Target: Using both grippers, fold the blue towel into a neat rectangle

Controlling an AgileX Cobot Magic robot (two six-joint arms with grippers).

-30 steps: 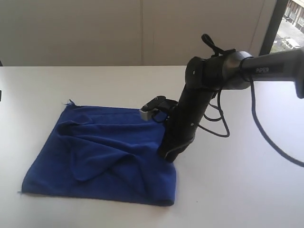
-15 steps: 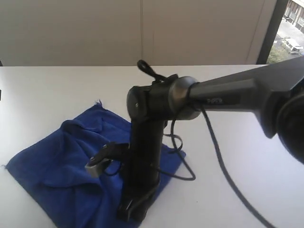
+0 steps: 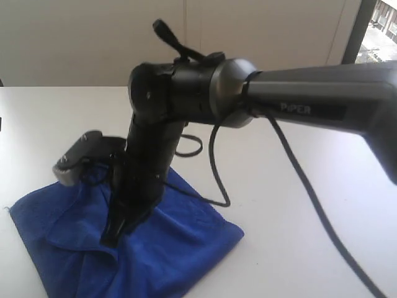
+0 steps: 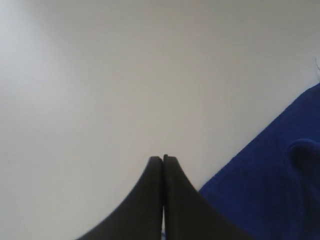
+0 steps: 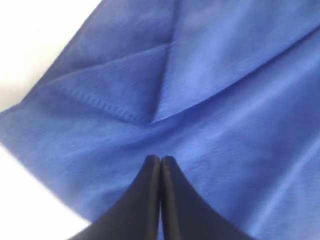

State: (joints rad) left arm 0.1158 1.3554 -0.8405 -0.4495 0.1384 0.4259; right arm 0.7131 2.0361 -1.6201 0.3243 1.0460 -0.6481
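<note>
My right gripper will release the blue towel's edge on the white table [image 3: 240, 144], closer to my right arm's base than it is now.
The blue towel [image 3: 180, 248] lies rumpled on the white table at the lower left of the exterior view, partly cut off by the bottom edge. My right gripper [image 3: 110, 239] reaches across from the right; its shut tips point down onto the cloth near the left part. In the right wrist view the right gripper [image 5: 160, 158] has its fingers pressed together over the towel [image 5: 230, 75], with a folded-over hemmed corner flap [image 5: 125, 85] ahead. My left gripper [image 4: 163, 158] is shut over bare table, beside an edge of the towel [image 4: 272, 190]. It does not show in the exterior view.
The white table [image 3: 310, 198] extends to the right and behind the towel. A black cable [image 3: 214, 167] loops down from the right arm over the cloth. A wall stands behind, with a window [image 3: 378, 31] at the top right.
The right arm has swung from the towel's right edge far to the left across it. The towel has shifted and turned toward the lower left, with its folds rearranged.
</note>
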